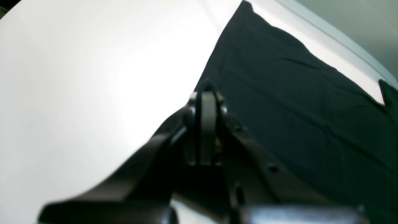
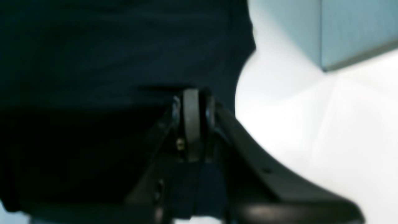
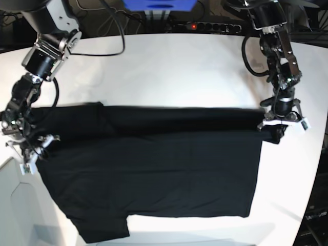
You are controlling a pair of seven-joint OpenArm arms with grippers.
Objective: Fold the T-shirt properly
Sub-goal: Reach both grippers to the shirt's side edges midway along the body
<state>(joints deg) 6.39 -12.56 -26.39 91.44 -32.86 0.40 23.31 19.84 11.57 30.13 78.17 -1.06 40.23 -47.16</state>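
Note:
Next, my left gripper releases the folded piece's corner on the T-shirt's flat part, at its side edge [image 3: 257, 150] [image 1: 211, 84] near the folded piece. That corner is now held in the closed tips.
The black T-shirt [image 3: 154, 169] lies spread on the white table [image 3: 179, 66], with a long band along its far edge folded over and one sleeve at the near left. No print or label shows. My left gripper [image 3: 279, 125] is at the shirt's far right corner, shut on the cloth; in the left wrist view its closed tips [image 1: 206, 93] sit at the edge of the T-shirt [image 1: 295, 109]. My right gripper [image 3: 28, 148] is at the shirt's left edge, shut, and in its own wrist view the gripper [image 2: 192, 93] is pressed into the dark T-shirt [image 2: 93, 56].
A power strip [image 3: 205, 25] with a red light, a blue box [image 3: 159, 6] and loose cables lie beyond the table's far edge. A pale teal block [image 2: 351, 31] stands near the right gripper. The table edge curves close on the right side.

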